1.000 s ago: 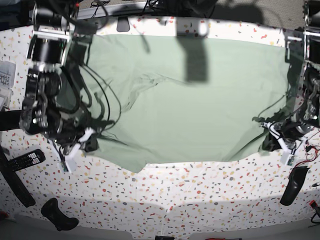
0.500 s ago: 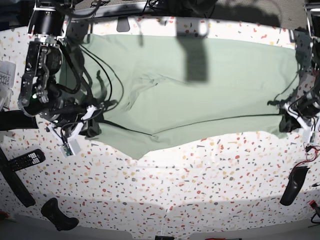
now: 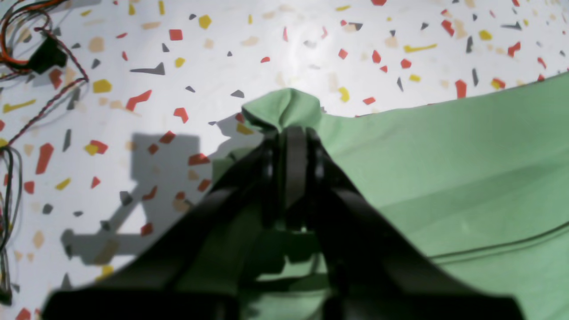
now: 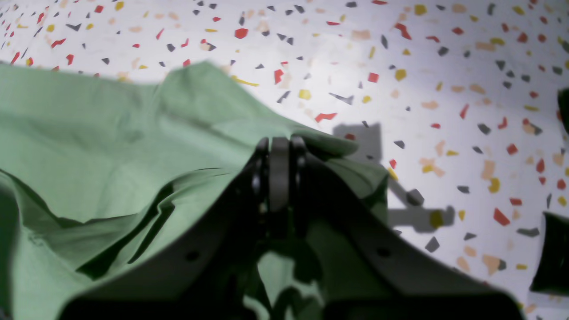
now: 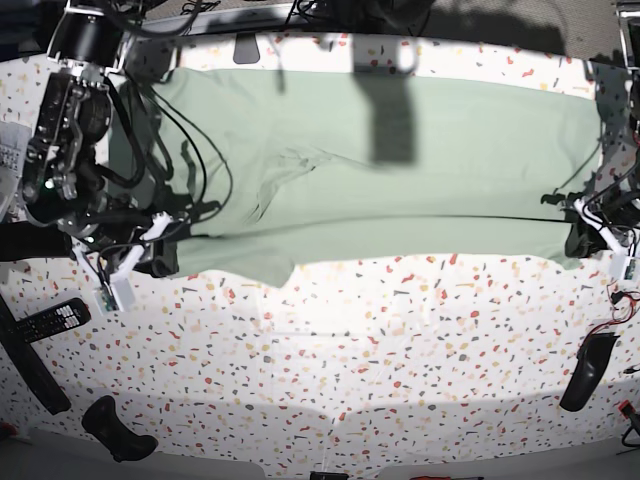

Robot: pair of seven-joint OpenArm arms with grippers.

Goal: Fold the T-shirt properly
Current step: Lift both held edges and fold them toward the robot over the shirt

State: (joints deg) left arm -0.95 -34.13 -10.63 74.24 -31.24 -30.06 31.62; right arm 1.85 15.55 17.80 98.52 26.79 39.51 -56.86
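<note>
The robot's right gripper needs to lay the T-shirt's front corner down on the shirt's own cloth (image 5: 172, 205) just past the front crease.
The pale sage-green T-shirt (image 5: 400, 170) lies spread wide across the far half of the speckled table (image 5: 350, 360). A crease runs along it near its front edge. My right gripper (image 5: 160, 255), on the base view's left, is shut on the shirt's front-left corner. In the right wrist view the jaws (image 4: 280, 146) pinch a bunched fold of the cloth (image 4: 111, 124). My left gripper (image 5: 582, 240), on the base view's right, is shut on the front-right corner. In the left wrist view it (image 3: 293, 133) holds a small tuft of the shirt (image 3: 444, 155). Collar and buttons are not visible.
A remote control (image 5: 50, 320) and a black handle (image 5: 118, 428) lie at the front left. A black object (image 5: 590, 370) and loose wires (image 3: 26, 49) lie at the right edge. Cables hang over the shirt near the left arm. Papers (image 5: 8, 150) sit at the far left.
Both grippers have moved toward the back of the table and slightly outward with the shirt corners. The shirt's front edge has drawn back and pulled straighter and flatter.
</note>
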